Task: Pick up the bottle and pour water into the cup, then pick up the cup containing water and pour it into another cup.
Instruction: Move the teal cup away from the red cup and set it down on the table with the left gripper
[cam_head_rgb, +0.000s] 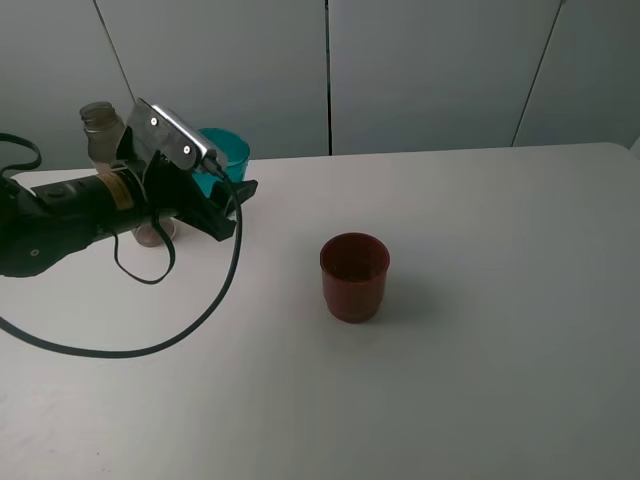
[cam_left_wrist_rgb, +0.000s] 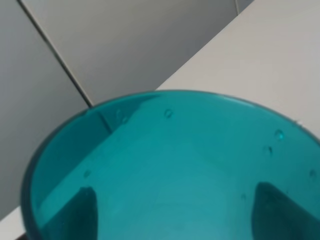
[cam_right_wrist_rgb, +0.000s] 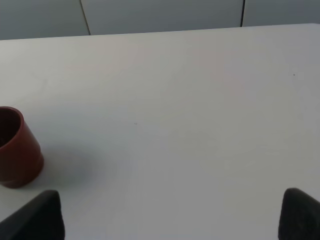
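The robot's left gripper will release the teal cup on the table (cam_head_rgb: 241, 266) between the smoky bottle and the dark red cup.
The teal cup (cam_head_rgb: 228, 152) is held in the air over the back left of the table, with droplets on its inner wall in the left wrist view (cam_left_wrist_rgb: 170, 165). My left gripper (cam_head_rgb: 226, 192) has a finger on each side of it; the fingers (cam_left_wrist_rgb: 82, 210) show dark through the cup wall, so it is shut on the cup. The smoky bottle (cam_head_rgb: 100, 126) stands upright, capless, just behind my left arm, mostly hidden. The dark red cup (cam_head_rgb: 354, 276) stands alone mid-table and shows in the right wrist view (cam_right_wrist_rgb: 17, 150). My right gripper (cam_right_wrist_rgb: 170, 220) is open and empty, hovering right of the red cup.
A black cable (cam_head_rgb: 150, 335) loops from the left arm over the table's left front. The white table (cam_head_rgb: 500, 300) ends at a grey panelled wall (cam_head_rgb: 420, 70) just behind the cup and bottle.
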